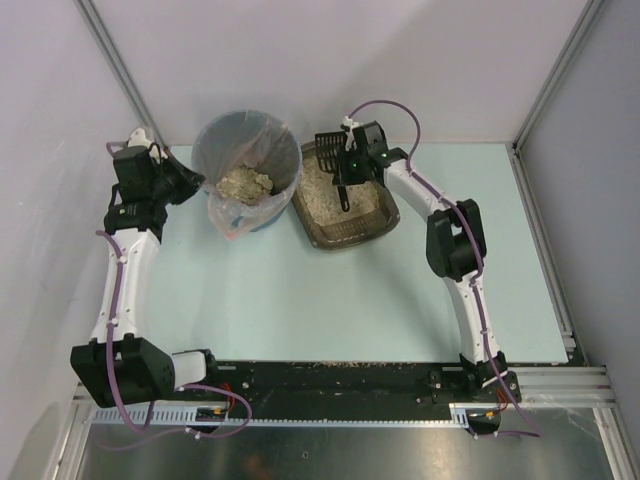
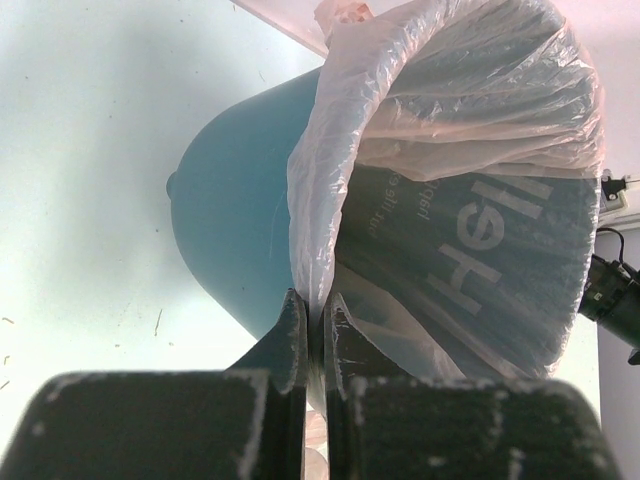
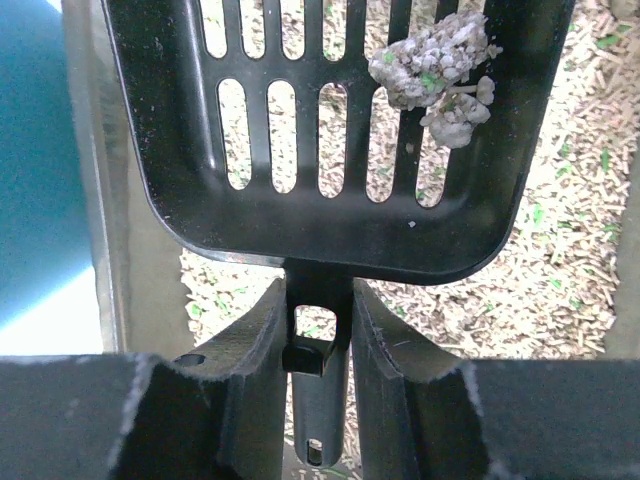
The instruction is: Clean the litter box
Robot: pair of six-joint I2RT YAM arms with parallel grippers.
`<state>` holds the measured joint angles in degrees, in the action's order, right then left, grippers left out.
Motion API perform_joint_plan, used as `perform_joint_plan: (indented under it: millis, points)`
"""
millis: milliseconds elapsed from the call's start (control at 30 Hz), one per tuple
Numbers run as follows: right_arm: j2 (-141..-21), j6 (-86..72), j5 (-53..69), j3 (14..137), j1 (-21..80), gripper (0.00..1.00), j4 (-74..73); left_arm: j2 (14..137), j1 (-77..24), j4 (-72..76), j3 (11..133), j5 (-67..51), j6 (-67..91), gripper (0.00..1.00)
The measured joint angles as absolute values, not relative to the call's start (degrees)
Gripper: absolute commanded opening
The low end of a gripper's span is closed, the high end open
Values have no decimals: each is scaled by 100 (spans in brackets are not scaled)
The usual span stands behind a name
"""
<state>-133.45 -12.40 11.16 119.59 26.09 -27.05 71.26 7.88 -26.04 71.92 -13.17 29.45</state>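
My right gripper should open and grip the handle nearer the handle's end (image 3: 319, 412) before it carries the clump, because it is holding the scoop too close to its slotted head.
The grey-brown litter box (image 1: 345, 222) with beige granules lies right of the teal bin (image 1: 247, 170). My right gripper (image 1: 346, 178) is shut on the handle of a black slotted scoop (image 1: 332, 150) held over the box's far end. In the right wrist view the scoop (image 3: 330, 130) carries a pale grey clump (image 3: 430, 65) above the granules (image 3: 560, 250), with the box's rim (image 3: 100, 200) at left and the gripper (image 3: 320, 310) clamped on the handle. My left gripper (image 1: 197, 183) is shut on the bin's clear plastic liner (image 2: 330, 180) at the rim, its fingertips (image 2: 293, 330) pinching the film.
The bin (image 2: 235, 230) stands upright on the table and holds a pile of scooped litter (image 1: 245, 184). White walls and metal frame posts close in the pale green table (image 1: 300, 290) at the back and sides. Both arm bases sit at the near edge.
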Motion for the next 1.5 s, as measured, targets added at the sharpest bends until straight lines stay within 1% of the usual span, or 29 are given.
perform_joint_plan:
  millis: [267,533,733,933,967,1033,1067,1100,1167,1233,1333,1433,1500]
  points:
    - [-13393,-1225,1127,12151,2687,0,-2991,7070,790,-2582,7131,-1315,2943,0]
    - [-13229,-1194,1175,12145,2685,0,-3830,7070,790,-2578,7129,-1315,2943,0]
    - [-12672,-1166,1009,11408,2818,1,-3962,7070,790,-2569,7124,-1317,2943,0]
    - [-12619,-1168,740,11026,3022,12,-3909,7063,790,-2528,7098,-1317,2943,0]
    - [-12619,-1166,674,10978,3050,16,-3868,7059,790,-2532,7096,-1319,2943,0]
    - [-12619,-1166,563,10890,3098,18,-3780,7050,790,-2534,7091,-1319,2943,0]
    - [-12619,-1164,502,10853,3120,23,-3750,7048,790,-2536,7091,-1321,2945,0]
    - [-12619,-1162,443,10831,3142,24,-3732,7048,790,-2534,7091,-1319,2943,0]
    - [-12619,-1157,322,10798,3192,33,-3688,7046,790,-2536,7091,-1319,2945,0]
    - [-12619,-1146,169,10755,3242,45,-3614,7043,790,-2536,7091,-1319,2943,0]
    - [-12610,-1098,-45,10525,3304,52,-3428,7032,790,-2536,7078,-1319,2943,0]
    - [-12608,-1028,-183,10300,3361,53,-3138,7015,790,-2519,7050,-1319,2945,0]
    - [-12547,-1013,-268,10200,3393,50,-3006,7004,790,-2517,7043,-1321,2943,0]
